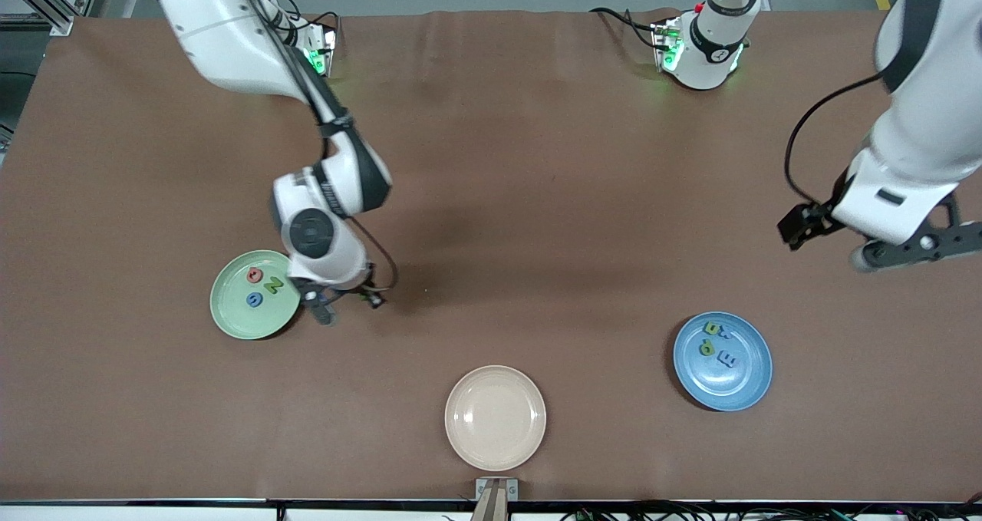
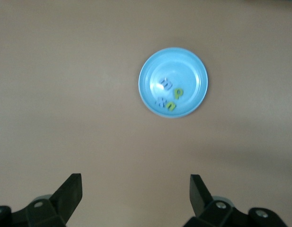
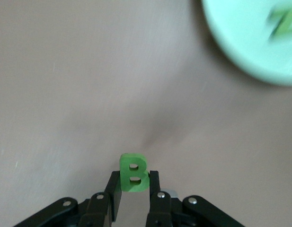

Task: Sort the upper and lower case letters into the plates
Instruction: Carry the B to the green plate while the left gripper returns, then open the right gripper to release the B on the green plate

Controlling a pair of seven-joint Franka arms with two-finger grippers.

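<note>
The robot's right gripper will release the green letter B on the mint green plate [image 1: 273, 309], beside the green Z and blue letter.
My right gripper [image 3: 134, 178] is shut on a green letter B [image 3: 133, 170], held upright between the fingers just above the bare table. In the front view this gripper [image 1: 344, 303] is beside the mint green plate [image 1: 230, 314], at the plate's edge toward the left arm's end. That plate holds a red letter [image 1: 255, 276], a green Z [image 1: 273, 285] and a blue letter [image 1: 254, 300]. The blue plate [image 1: 748, 383] holds several green and blue letters [image 1: 706, 347]; it also shows in the left wrist view [image 2: 193, 66]. My left gripper [image 2: 136, 189] is open and empty, waiting high over the table [image 1: 882, 254].
An empty beige plate [image 1: 495, 417] lies near the table's front edge, between the two other plates. The brown table top [image 1: 537, 199] stretches between the arms' bases and the plates.
</note>
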